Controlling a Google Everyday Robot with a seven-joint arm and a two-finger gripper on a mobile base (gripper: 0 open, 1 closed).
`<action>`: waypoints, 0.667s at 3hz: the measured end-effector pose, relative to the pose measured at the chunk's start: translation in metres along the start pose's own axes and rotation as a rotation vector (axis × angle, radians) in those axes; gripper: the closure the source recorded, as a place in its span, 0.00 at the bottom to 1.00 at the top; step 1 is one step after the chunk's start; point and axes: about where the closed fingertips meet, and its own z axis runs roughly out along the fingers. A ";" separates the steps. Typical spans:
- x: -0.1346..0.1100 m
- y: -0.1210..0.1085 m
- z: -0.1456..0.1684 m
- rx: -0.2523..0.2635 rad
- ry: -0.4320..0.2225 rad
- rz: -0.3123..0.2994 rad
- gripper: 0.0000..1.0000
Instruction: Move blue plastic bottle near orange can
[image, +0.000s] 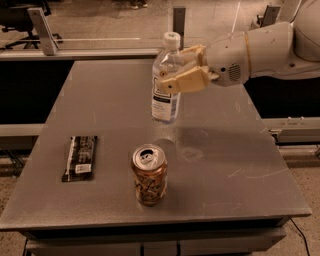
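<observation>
My gripper will set the plastic bottle, now held upright just above the grey table, down and let go on the grey table (177, 161) close behind the orange can, toward my arm's side.
The plastic bottle (165, 95) is clear with a white cap and a white-and-dark-blue label. My gripper (179, 74) is shut around its upper body and holds it upright, lifted just above the grey table (225, 165), over the middle. The arm reaches in from the right. The orange can (149, 174) stands upright near the table's front edge, below and slightly left of the bottle, a short gap away.
A flat black snack wrapper (80, 157) lies on the table's left side. A metal rail and posts (44, 31) run behind the table. The table's front edge is close to the can.
</observation>
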 end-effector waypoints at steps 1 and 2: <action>0.000 0.000 0.000 -0.001 0.001 0.001 1.00; 0.014 0.015 -0.004 -0.066 0.037 0.023 1.00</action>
